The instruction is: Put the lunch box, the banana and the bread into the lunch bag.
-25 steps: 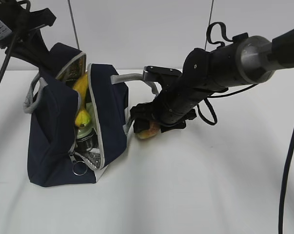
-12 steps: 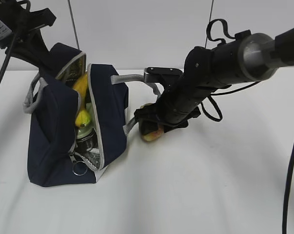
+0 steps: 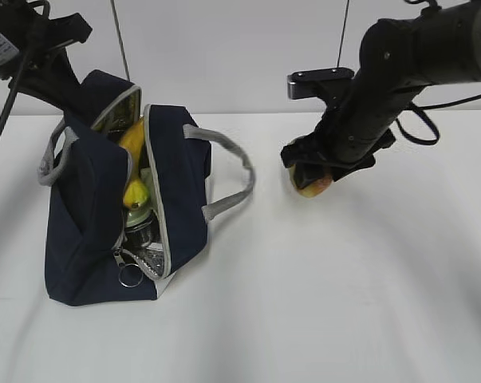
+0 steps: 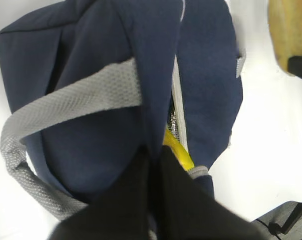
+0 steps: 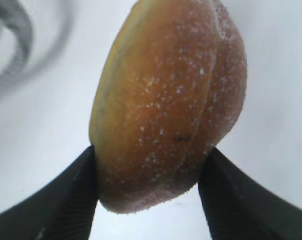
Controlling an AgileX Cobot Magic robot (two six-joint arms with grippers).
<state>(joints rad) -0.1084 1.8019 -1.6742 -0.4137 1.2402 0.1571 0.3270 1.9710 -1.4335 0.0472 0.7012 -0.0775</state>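
The bread will leave my right gripper inside the open lunch bag, on the upper part of the banana [image 3: 124, 156].
The navy lunch bag [image 3: 88, 215] stands open at the left, and it fills the left wrist view [image 4: 90, 60]. The yellow banana [image 3: 133, 163] leans inside its opening and also shows in the left wrist view [image 4: 179, 150]. Below the banana a clear, shiny piece with pale green, seemingly the lunch box [image 3: 144, 235], lies in the bag. My left gripper [image 4: 153, 156] is shut on the bag's top fabric edge and holds it up [image 3: 74, 73]. My right gripper [image 5: 151, 162] is shut on the golden-brown bread [image 5: 166, 105]. It holds the bread [image 3: 313, 186] above the table, right of the bag.
A grey strap handle [image 3: 238, 171] loops out from the bag's right side toward the bread. Another grey strap [image 4: 65, 102] loops at the bag's left side. The zipper's ring pull [image 3: 129, 276] hangs at the bag's front. White table [image 3: 328, 303] lies in front and to the right.
My right gripper has lifted the bread and carried it right, away from the bag's side. The grey handle it was against has dropped free. The left gripper has not moved.
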